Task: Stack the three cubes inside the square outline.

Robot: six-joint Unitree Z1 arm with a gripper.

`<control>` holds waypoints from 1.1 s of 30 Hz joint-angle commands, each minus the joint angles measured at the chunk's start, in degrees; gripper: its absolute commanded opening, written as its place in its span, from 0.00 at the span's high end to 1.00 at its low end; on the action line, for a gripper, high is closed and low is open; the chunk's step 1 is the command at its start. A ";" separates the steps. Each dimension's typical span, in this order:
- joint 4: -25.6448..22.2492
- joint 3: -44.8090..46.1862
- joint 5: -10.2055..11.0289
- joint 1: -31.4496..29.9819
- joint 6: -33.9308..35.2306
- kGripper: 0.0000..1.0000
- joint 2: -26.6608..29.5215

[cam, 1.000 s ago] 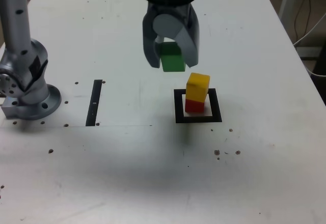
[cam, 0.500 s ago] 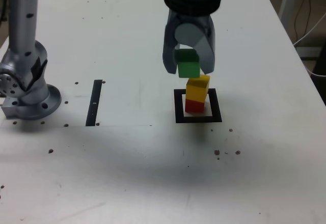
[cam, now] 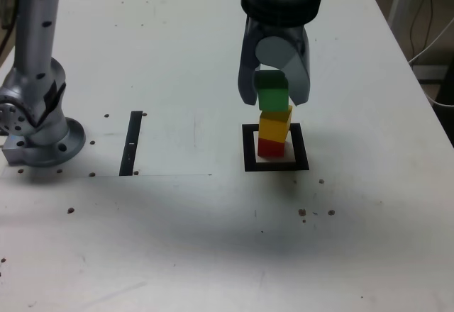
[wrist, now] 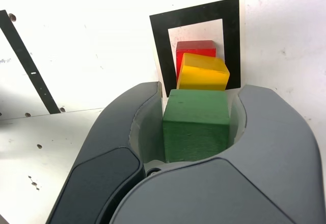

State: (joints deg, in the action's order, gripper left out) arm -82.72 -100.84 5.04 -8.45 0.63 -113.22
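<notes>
My gripper has the green cube. It will let go of it on top of the yellow cube (cam: pixel 276 114) (wrist: pixel 205 75).
My gripper (cam: pixel 273 101) is shut on the green cube (cam: pixel 272 94), which hangs right above the yellow cube (cam: pixel 275 124). Whether the two touch I cannot tell. The yellow cube sits a little askew on the red cube (cam: pixel 270 147), and both stand inside the black square outline (cam: pixel 248 149). In the wrist view the green cube (wrist: pixel 196 123) fills the space between my two grey jaws, with the yellow cube (wrist: pixel 202 73) and red cube (wrist: pixel 194 49) beyond it inside the square outline (wrist: pixel 159 51).
A narrow black strip (cam: pixel 132 142) lies on the white table (cam: pixel 177 241) at the exterior view's left, beside the arm's grey base (cam: pixel 35 124). Small dark specks dot the tabletop. Cables hang past the table's right edge (cam: pixel 429 35).
My gripper has carried the green cube toward the exterior view's right and down, from beside the stack to right over the yellow cube. The stack has not moved.
</notes>
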 commanded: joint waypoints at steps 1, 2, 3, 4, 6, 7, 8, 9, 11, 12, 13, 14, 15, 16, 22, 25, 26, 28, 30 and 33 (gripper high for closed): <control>-0.06 -0.09 0.35 0.28 -0.02 0.90 -0.64; -0.07 -0.07 0.51 0.36 -0.02 0.90 -0.77; -0.08 -0.04 0.66 0.45 -0.02 0.90 -0.89; -0.08 -0.03 0.82 0.54 -0.02 0.90 -1.01; -0.07 0.02 1.00 0.77 -0.06 0.90 -1.28; -0.05 0.05 0.99 0.90 -0.11 0.90 -1.42; -0.04 0.06 0.92 1.02 -0.16 0.90 -1.58; -0.02 0.05 0.84 1.13 -0.23 0.90 -1.74; 0.03 -0.01 0.67 1.34 -0.38 0.90 -2.02; 0.06 -0.05 0.59 1.45 -0.48 0.90 -2.18; 0.07 -0.07 0.55 1.53 -0.55 0.90 -2.29; 0.09 -0.06 0.53 1.60 -0.61 0.90 -2.39; 0.09 -0.04 0.52 1.66 -0.66 0.90 -2.48; 0.08 0.02 0.51 1.70 -0.72 0.90 -2.55; 0.09 0.07 0.26 1.81 -0.86 0.88 -2.62; 0.20 0.00 0.15 1.84 -0.87 0.88 -2.63; 0.28 -0.01 0.15 1.84 -0.87 0.88 -2.64; 0.48 0.00 0.13 1.84 -0.87 0.88 -2.66; 0.69 0.00 0.02 1.84 -0.85 0.87 -2.66; 0.82 -0.03 -0.29 1.84 -0.83 0.86 -2.63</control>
State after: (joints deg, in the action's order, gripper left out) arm -82.05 -100.73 4.97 -6.72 -0.15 -115.65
